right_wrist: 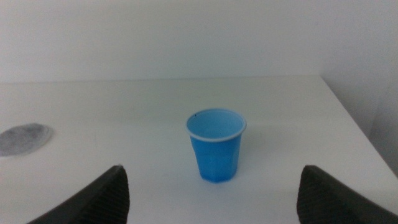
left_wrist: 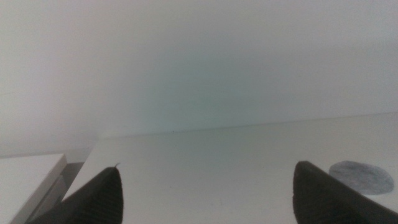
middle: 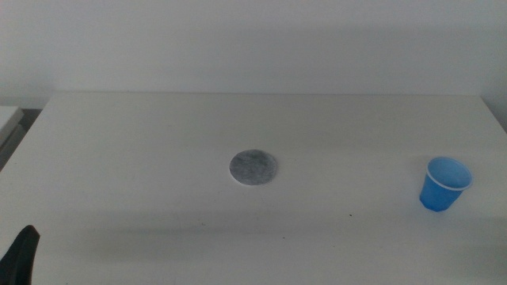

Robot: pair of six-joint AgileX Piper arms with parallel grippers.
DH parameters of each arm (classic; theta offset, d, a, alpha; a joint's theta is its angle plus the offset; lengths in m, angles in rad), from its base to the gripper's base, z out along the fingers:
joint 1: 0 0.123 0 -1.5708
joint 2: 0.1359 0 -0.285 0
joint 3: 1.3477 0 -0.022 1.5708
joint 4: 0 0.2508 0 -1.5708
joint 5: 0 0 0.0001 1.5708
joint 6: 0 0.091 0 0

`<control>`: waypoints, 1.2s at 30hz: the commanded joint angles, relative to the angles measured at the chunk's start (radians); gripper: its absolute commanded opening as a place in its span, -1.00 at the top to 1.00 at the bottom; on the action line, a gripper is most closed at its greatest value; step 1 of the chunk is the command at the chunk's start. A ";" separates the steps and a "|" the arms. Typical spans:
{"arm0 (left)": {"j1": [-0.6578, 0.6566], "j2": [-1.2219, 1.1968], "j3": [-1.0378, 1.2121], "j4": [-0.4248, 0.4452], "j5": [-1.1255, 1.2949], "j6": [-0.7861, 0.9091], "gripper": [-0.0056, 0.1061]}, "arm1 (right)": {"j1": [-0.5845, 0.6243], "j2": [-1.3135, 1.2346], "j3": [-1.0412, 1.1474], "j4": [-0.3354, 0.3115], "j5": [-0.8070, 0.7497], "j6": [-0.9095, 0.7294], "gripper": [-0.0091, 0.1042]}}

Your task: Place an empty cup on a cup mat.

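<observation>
My right gripper is going to close on the blue cup's rim [middle: 470,180] [right_wrist: 244,129], and it will do so on the side that is farthest from the grey cup mat.
The blue cup [middle: 444,184] stands upright and empty on the white table at the right side. It shows in the right wrist view [right_wrist: 216,144] ahead of my right gripper [right_wrist: 211,186], which is open with nothing between its jaws. The grey speckled cup mat [middle: 254,168] lies flat near the table's middle, apart from the cup. It shows too in the right wrist view [right_wrist: 23,138] and in the left wrist view [left_wrist: 362,176]. My left gripper [left_wrist: 208,190] is open and empty; its tip [middle: 20,255] shows at the bottom left corner of the middle view.
The white table [middle: 158,142] ends at a wall behind. A pale surface [left_wrist: 28,171] stands beside the table's left edge. The table's right edge [right_wrist: 354,118] lies close to the cup.
</observation>
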 commanded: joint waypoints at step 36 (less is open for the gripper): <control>-0.002 -0.004 0.000 -0.002 -0.006 -0.003 -0.78 | -0.066 1.251 -1.219 0.056 0.920 0.080 -0.56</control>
